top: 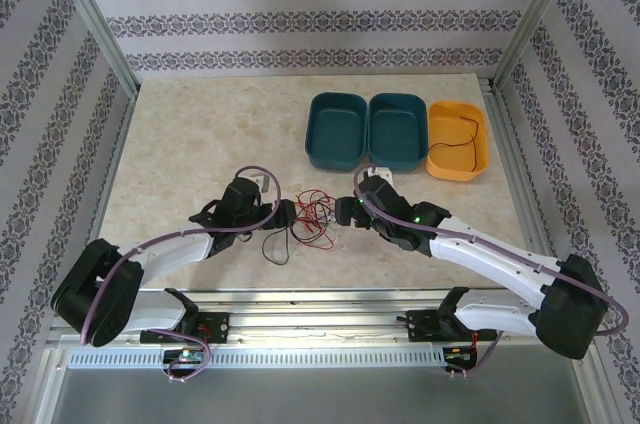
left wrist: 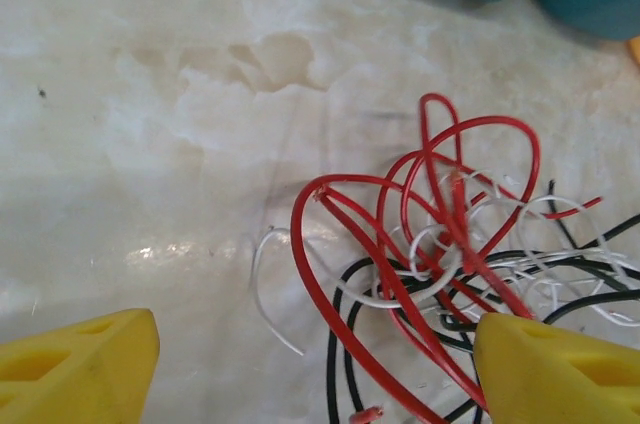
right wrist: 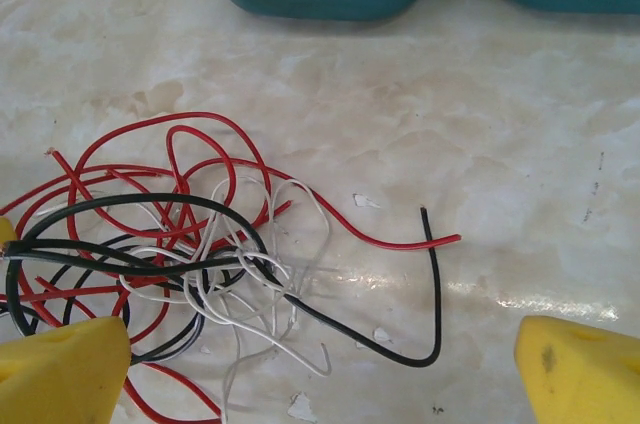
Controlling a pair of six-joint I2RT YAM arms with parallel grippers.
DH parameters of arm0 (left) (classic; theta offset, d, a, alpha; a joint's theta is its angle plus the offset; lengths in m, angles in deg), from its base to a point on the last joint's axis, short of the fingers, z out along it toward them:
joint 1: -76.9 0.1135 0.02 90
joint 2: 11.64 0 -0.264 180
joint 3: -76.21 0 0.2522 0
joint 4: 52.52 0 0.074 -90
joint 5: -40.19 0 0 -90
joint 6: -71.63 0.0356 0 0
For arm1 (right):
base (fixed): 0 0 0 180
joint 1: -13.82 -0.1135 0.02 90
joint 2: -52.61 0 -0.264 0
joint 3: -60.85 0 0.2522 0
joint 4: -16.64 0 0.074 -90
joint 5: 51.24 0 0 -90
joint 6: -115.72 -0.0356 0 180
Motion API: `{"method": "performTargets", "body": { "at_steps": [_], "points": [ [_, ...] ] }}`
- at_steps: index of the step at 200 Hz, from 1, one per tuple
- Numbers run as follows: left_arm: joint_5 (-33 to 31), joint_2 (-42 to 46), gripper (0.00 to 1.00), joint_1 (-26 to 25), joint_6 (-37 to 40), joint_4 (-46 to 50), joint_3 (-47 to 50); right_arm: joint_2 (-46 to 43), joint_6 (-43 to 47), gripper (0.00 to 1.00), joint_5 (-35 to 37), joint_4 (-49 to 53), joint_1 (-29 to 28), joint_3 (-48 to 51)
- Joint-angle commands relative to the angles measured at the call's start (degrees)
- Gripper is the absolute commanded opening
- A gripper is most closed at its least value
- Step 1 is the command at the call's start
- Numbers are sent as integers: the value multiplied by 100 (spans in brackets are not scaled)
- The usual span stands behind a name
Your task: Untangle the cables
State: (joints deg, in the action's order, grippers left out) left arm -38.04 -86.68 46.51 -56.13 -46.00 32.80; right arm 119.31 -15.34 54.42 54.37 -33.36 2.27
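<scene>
The red loop lies across the black cables between my left gripper's fingers, so I should grab just the red loop by its outer bend [left wrist: 298,229] and pull it free.
The cables [top: 312,216] lie as a small red, black and white tangle on the marble table, between my two grippers. My left gripper [top: 292,212] is at the tangle's left edge. In the left wrist view its jaws [left wrist: 315,374] stand open, with red and black loops [left wrist: 400,274] lying between the yellow fingertips [left wrist: 80,369]. My right gripper [top: 343,212] is at the tangle's right edge. It [right wrist: 320,374] is open over white strands and a curved black cable end [right wrist: 430,294]. Its left fingertip [right wrist: 60,374] hangs over the bundle [right wrist: 180,244].
Two teal bins [top: 337,130] [top: 398,130] and an orange bin [top: 457,139] holding one black wire [top: 462,136] stand behind the tangle. A metal frame rail [top: 510,174] runs along the table's right edge. Bare table [top: 180,144] stretches to the left.
</scene>
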Motion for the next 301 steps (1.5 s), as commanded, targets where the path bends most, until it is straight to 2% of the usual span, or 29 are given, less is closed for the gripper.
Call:
{"method": "performTargets", "body": {
  "at_steps": [1,8,66,118,149,210,224,249,257,263,278,301],
  "points": [
    [-40,-173,76,-79,-74,-119,65,104,-223,98,214,-86,-90,41],
    [-10,-233,74,-81,-114,-196,90,117,-267,98,226,-68,-99,50],
    [-103,-550,30,-72,-371,-743,220,498,-447,98,214,-6,-189,-35],
    [-390,-124,16,38,-149,-359,131,739,-415,98,108,-35,-274,-202],
    [-392,239,12,207,6,-119,124,848,-284,98,61,-36,-345,-314],
    [-320,514,5,231,190,164,8,1035,-96,98,-127,-242,-485,-433],
    [-350,561,3,259,174,210,21,1127,-87,95,-198,-237,-477,-478],
    [-193,606,4,268,242,185,3,1219,-23,86,-291,-167,-466,-636],
    [-15,626,7,271,351,103,-15,1198,22,82,-300,-128,-457,-696],
    [160,643,12,264,457,30,-26,1167,54,81,-292,-101,-451,-746],
    [635,742,34,266,639,-204,5,1066,121,79,-269,-43,-436,-830],
    [957,904,55,262,737,-137,12,912,134,76,-241,21,-423,-820]
  ]
}}
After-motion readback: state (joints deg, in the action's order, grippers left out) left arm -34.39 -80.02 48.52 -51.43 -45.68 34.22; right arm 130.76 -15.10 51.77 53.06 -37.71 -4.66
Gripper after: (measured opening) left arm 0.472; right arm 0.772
